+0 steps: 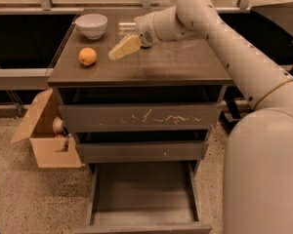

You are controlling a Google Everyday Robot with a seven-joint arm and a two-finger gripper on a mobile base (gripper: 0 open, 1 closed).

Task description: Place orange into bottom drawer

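Note:
The middle of the orange (87, 56) in front of the white bowl is the next place for my gripper to go to and close on.
The orange (87, 56) lies on the left part of the cabinet top, in front of the white bowl (92, 25). My gripper (118, 51) hangs low over the cabinet top, just right of the orange and apart from it, pointing down-left towards it. The bottom drawer (141, 194) is pulled out at floor level, and its flat grey inside holds nothing.
The scratched top drawer (141, 117) and the narrow middle drawer (141, 151) are closed. An open cardboard box (44, 135) with items in it stands on the floor to the left of the cabinet. My white arm (244, 67) spans the right side of the view.

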